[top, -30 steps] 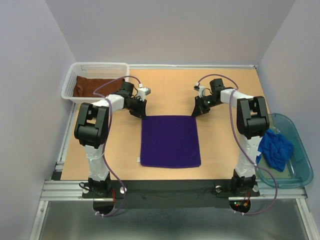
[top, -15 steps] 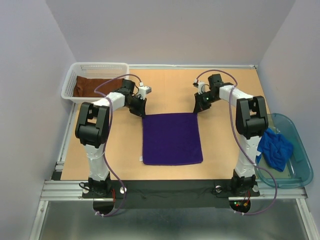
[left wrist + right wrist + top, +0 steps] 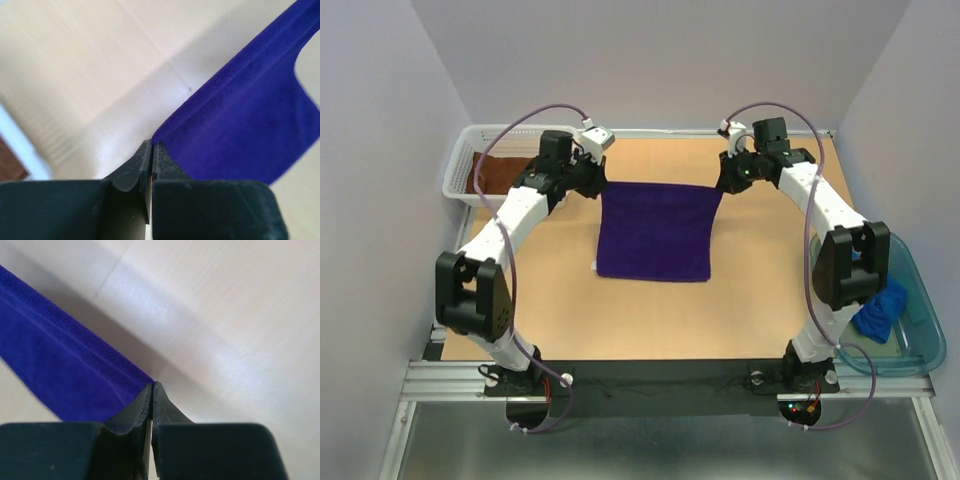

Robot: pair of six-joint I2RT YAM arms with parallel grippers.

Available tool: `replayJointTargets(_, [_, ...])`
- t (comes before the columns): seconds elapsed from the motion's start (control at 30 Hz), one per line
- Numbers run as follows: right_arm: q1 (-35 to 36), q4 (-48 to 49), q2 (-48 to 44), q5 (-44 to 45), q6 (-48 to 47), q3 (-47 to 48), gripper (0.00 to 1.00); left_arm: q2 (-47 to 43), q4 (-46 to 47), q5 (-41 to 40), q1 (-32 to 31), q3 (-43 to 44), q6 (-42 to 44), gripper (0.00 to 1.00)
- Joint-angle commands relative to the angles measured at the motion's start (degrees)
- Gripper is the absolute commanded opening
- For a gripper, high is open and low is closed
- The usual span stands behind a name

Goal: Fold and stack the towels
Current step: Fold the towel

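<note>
My left gripper has the dark purple towel, now stretched above the table. I need to use it to lay the towel down, folded over, on the middle of the wooden table (image 3: 675,261).
The dark purple towel (image 3: 655,232) hangs stretched between my two grippers above the table, its lower edge near the table's middle. My left gripper (image 3: 597,184) is shut on its top left corner; the left wrist view shows that corner (image 3: 165,135) pinched at the left gripper's tips (image 3: 152,145). My right gripper (image 3: 722,186) is shut on the top right corner, seen in the right wrist view (image 3: 145,379) at the right gripper's tips (image 3: 153,385). The rust-brown towel (image 3: 495,172) lies in the white basket (image 3: 460,165). The bright blue towel (image 3: 880,305) lies in the clear tub (image 3: 920,330).
The white basket stands at the back left of the wooden table (image 3: 760,290). The clear tub sits off the table's right edge. Purple cables loop above both arms. Grey walls close in the left, back and right.
Both grippers have lifted and moved towards the back, raising the purple towel's far edge off the table. The towel went from lying flat to hanging between the grippers.
</note>
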Motion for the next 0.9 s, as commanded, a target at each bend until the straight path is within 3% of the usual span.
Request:
replayJointTargets(0.0, [-0.16,3.56,-10.06,5.0,-0.14,0.71,0.01,-9.76,5.3,-4.94,-0.42,-2.67,0.0,0.0])
replayJointTargets(0.4, [-0.07,3.65,-32.91,1.84,-0.23,-11.32,0.01,-34.45,10.93,-10.13,-6.3,-17.96,-0.79,0.0])
replayJointTargets(0.6, [-0.07,3.65,-44.87,-1.5,1.09,-18.1,0.0,-43.78,11.19,-11.54,-9.21,-21.49,-2.55,0.0])
replayJointTargets(0.77, [-0.16,3.65,-45.25,0.08,1.97,-17.49,0.0,-43.36,10.93,-11.9,-9.21,-21.58,-4.66,0.0])
replayJointTargets(0.87, [-0.07,3.74,-40.35,2.44,1.71,-16.61,0.01,-38.8,11.54,-15.05,-9.21,-22.19,-5.8,0.0])
